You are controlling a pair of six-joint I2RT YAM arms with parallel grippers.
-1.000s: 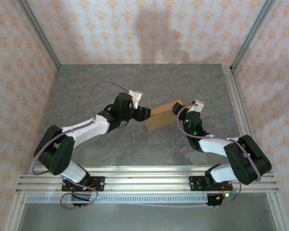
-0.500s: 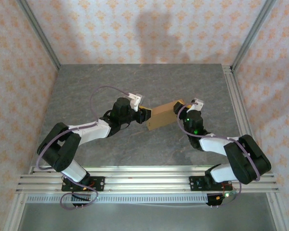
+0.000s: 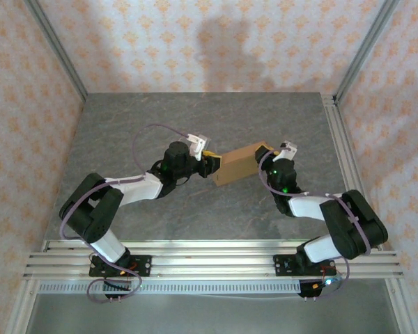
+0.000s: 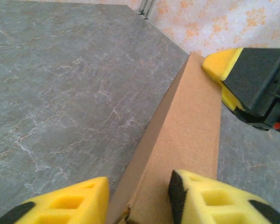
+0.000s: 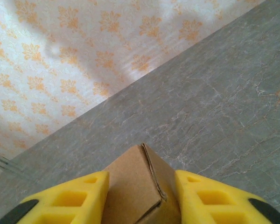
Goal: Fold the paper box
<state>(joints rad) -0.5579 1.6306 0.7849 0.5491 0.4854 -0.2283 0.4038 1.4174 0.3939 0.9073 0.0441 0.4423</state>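
The paper box stands on its narrow side, with my left gripper at its end. Next, my left gripper grips across its top (image 3: 236,154) and lays it flat.
The paper box (image 3: 238,164) is a closed, flat brown cardboard pack held off the grey table (image 3: 195,118) between both arms, near the middle. My left gripper (image 3: 210,161) is shut on its left end; in the left wrist view the yellow pads (image 4: 210,198) press the box (image 4: 186,126) from both sides, around the left gripper (image 4: 140,205). My right gripper (image 3: 266,158) is shut on the far right end. In the right wrist view a box corner (image 5: 135,186) with a folded seam sits between the pads of the right gripper (image 5: 142,198). The right gripper's pad (image 4: 221,63) touches the box's far end.
Aluminium frame rails (image 3: 345,160) run along the table's right edge and the near edge (image 3: 209,254). Patterned walls (image 3: 195,42) close in the back and sides. Bare table surface (image 3: 125,125) lies around the arms.
The left arm's elbow has shifted to the right, while its gripper has stayed nearly in place at the box. The box has tilted so that more of its broad face shows from above. The right gripper has shifted slightly back.
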